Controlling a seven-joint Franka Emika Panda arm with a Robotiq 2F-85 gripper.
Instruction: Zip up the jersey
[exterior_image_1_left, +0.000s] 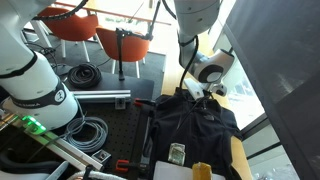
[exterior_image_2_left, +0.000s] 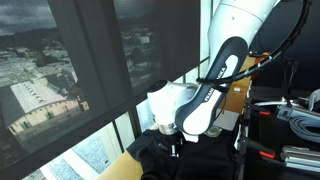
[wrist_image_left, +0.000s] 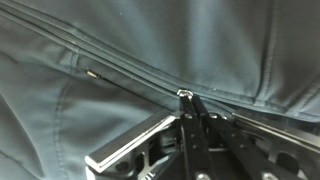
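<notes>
I need to have my gripper release the zipper pull, now on the jersey's upper part, at the collar end of the dark jersey's zipper seam (exterior_image_1_left: 196, 90).
The dark jersey (exterior_image_1_left: 190, 125) lies spread on the table, collar end toward the window. In the wrist view its fabric (wrist_image_left: 90, 100) fills the frame and the zipper seam runs diagonally across it. My gripper (wrist_image_left: 187, 97) is shut, fingertips pinched on the small metal zipper pull (wrist_image_left: 184, 93) on the seam. In both exterior views the gripper (exterior_image_1_left: 196, 92) (exterior_image_2_left: 173, 140) points straight down onto the upper part of the jersey (exterior_image_2_left: 170, 160) near the window.
Coiled black cables (exterior_image_1_left: 85, 73) lie on the table and another coil (exterior_image_1_left: 88, 131) sits by the robot base. A small tan object (exterior_image_1_left: 203, 171) lies near the jersey's lower edge. The window (exterior_image_2_left: 70, 70) is close beside the gripper.
</notes>
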